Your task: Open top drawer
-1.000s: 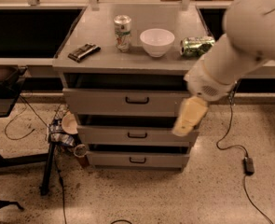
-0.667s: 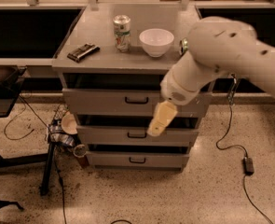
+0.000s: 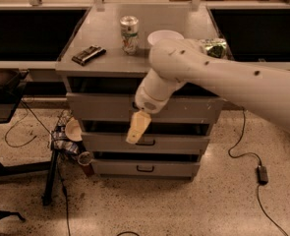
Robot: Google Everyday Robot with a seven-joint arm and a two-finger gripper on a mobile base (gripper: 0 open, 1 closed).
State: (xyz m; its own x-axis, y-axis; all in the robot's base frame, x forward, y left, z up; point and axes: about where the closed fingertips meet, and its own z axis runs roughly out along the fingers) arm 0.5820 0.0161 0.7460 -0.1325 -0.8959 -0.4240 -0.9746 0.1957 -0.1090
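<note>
Next, I grip the top edge of the top drawer [image 3: 118, 94] beside its handle, nearer the flat black object.
The top drawer [image 3: 98, 107] is the widest gray front just under the cabinet top, and it looks closed. Its handle is hidden behind my arm. My white arm reaches in from the right across the cabinet. My gripper [image 3: 137, 127], tan and pointing down, hangs in front of the top drawer's lower edge at about the middle, just above the middle drawer [image 3: 110, 142] and its black handle [image 3: 145, 142]. The bottom drawer [image 3: 144, 168] sits below.
On the cabinet top stand a soda can [image 3: 130, 33], a white bowl [image 3: 164, 35], a green can [image 3: 213, 47] and a flat black object [image 3: 88, 54]. Clutter and a cup [image 3: 68, 134] lie left of the cabinet. Cables and a power adapter [image 3: 262, 173] lie on the floor.
My arm has swung left across the cabinet front. The gripper moved from the right side of the drawers to the middle of the top drawer's lower edge.
</note>
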